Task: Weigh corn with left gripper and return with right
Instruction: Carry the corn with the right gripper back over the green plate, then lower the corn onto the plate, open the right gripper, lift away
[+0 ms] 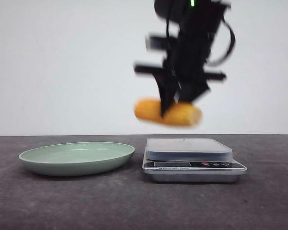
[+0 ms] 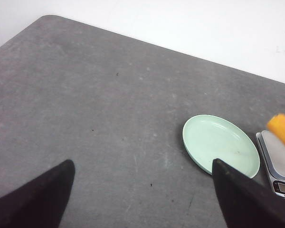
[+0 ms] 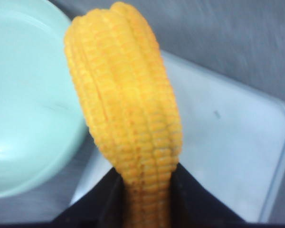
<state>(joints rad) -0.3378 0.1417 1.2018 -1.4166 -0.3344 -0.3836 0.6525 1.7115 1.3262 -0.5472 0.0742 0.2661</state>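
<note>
My right gripper needs to let go of the corn on the pale green plate [image 1: 93, 147] [image 3: 14, 99], a bit nearer the scale than the plate's centre. The corn now hangs a little above the scale.
The yellow-orange corn [image 1: 187, 115] hangs in the air a little above the scale [image 1: 189, 149], lying roughly level. My right gripper [image 1: 175, 106] comes down from above and is shut on it around its middle. In the right wrist view the corn [image 3: 126, 95] stands between the two black fingers [image 3: 195, 204], over the scale's white platform [image 3: 228, 152] and the plate's rim. My left gripper [image 2: 142, 192] is open and empty above bare table, away from the scale. It is out of the front view. From its wrist view the corn [image 2: 282, 128] shows above the scale [image 2: 282, 166].
A pale green plate [image 1: 77, 158] sits empty on the dark grey table just left of the scale; it also shows in the left wrist view [image 2: 218, 142] and the right wrist view [image 3: 23, 95]. A white wall stands behind the table.
</note>
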